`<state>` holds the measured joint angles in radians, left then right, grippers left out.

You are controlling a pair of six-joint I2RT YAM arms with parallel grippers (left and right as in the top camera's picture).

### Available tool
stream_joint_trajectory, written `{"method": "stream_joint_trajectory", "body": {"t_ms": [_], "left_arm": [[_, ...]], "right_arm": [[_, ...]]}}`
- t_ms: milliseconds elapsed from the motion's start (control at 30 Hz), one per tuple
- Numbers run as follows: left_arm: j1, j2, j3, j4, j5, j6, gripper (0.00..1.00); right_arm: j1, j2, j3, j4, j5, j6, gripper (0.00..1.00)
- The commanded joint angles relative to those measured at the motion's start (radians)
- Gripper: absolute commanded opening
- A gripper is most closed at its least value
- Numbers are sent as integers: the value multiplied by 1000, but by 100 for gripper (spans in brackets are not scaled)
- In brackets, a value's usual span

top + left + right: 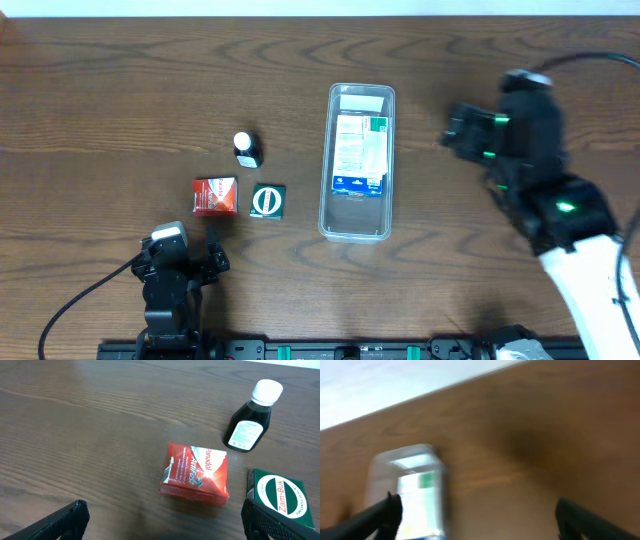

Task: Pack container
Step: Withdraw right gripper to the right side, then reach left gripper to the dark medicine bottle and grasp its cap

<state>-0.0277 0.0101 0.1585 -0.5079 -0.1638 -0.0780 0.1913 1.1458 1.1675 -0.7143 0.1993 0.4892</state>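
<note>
The robot's left gripper will next go to the dark bottle behind the red Panadol box and close on the bottle's white cap (242,141) (267,392).
The clear plastic container (357,225) lies lengthwise at the table's middle with a white, green and blue box (359,153) inside; it shows blurred in the right wrist view (405,485). A red Panadol box (214,196) (196,474), a green Zam-Buk box (267,201) (280,497) and a dark bottle with a white cap (246,149) (251,417) lie left of it. My left gripper (186,262) (165,527) is open and empty, just in front of the red box. My right gripper (455,131) (477,520) is open and empty, right of the container.
The wooden table (120,100) reaches a pale wall at the back (395,380). A black cable (90,295) trails from the left arm at the front left. The right arm's white link (590,280) crosses the front right.
</note>
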Motion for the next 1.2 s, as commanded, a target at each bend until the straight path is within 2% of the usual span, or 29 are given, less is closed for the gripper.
{"method": "stream_joint_trajectory", "body": {"t_ms": [0,100,167,267,433,567,700,833,1033,1167], "left_arm": [[4,-6,-17,0,-4,-5,98],[4,-6,-17,8,-11,4,98],[4,-6,-17,88,-64,52,98],[4,-6,-17,183,2,24,98],[4,-6,-17,166,31,13,98],[4,-5,-16,234,122,13,98],[4,40,55,252,124,13,98],[5,247,216,169,99,-27,98],[5,782,610,-20,109,-39,98],[5,1096,912,-132,205,-39,98]], "right_arm": [[-112,-5,-3,-45,-2,-5,99],[-175,-4,-3,-79,-2,-5,99],[-192,-3,-3,-102,-2,-5,99],[-193,0,-3,-139,-1,-5,99],[-193,0,-3,-198,-1,-5,99],[-193,0,-3,-207,-2,-4,99],[-193,0,-3,-207,-2,-5,99],[-193,0,-3,-207,-2,-4,99],[-193,0,-3,-207,-2,-5,99],[-193,0,-3,-207,-2,-4,99]]}}
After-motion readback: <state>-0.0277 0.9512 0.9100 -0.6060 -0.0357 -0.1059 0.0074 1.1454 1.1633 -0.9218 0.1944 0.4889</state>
